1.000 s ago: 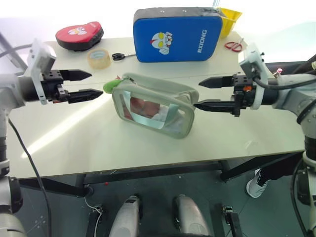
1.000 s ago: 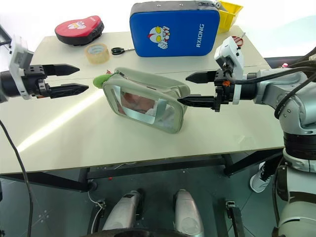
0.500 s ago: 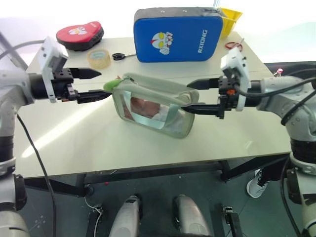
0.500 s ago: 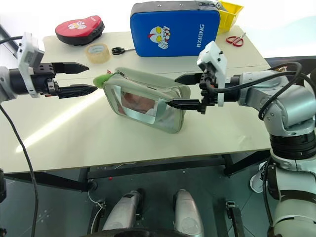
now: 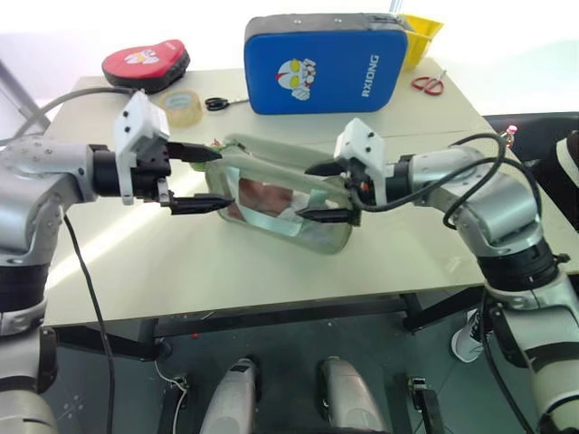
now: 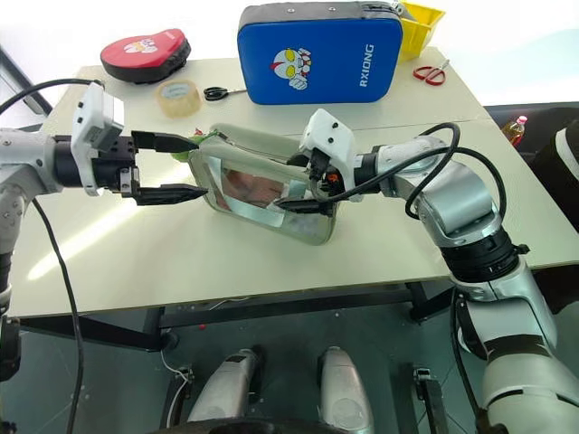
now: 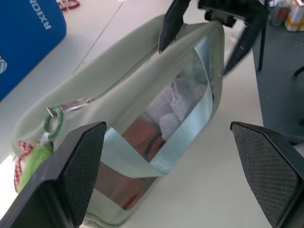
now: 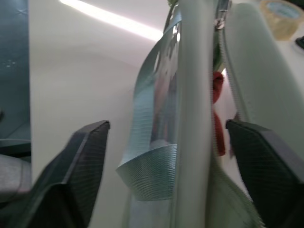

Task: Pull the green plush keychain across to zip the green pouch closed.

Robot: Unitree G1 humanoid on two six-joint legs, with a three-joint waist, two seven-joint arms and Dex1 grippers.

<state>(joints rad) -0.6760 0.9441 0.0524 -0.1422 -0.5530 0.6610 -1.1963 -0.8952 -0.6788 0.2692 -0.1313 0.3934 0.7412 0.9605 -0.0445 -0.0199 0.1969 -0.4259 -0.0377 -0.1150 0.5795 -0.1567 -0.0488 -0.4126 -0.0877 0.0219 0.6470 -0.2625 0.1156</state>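
Note:
The green pouch lies crooked between the robot's grippers, so the right gripper needs to straighten it and pinch its front edge at the end [image 5: 336, 191] opposite the keychain.
The pale green pouch [image 5: 280, 194] lies in the middle of the table, its clear window facing me and its top zipper open. At its left end the green plush keychain [image 7: 31, 160] hangs from the zipper pull. My left gripper [image 5: 204, 179] is open, one finger above that end and one below, close to the keychain but not touching it. The right gripper [image 5: 315, 192] straddles the pouch's right end, and the fabric edge [image 8: 192, 118] stands between its spread fingers.
A blue cartoon-printed pad [image 5: 326, 63] stands at the back, with a yellow bin [image 5: 418, 36] and red scissors [image 5: 428, 85] to its right. A red pad [image 5: 145, 63], a tape roll [image 5: 181, 107] and black scissors [image 5: 215, 103] lie at the back left.
Both grippers have closed in on the pouch from either side. The right one has slid over the right end and its fingers are still spread. The left one has come up to the keychain end.

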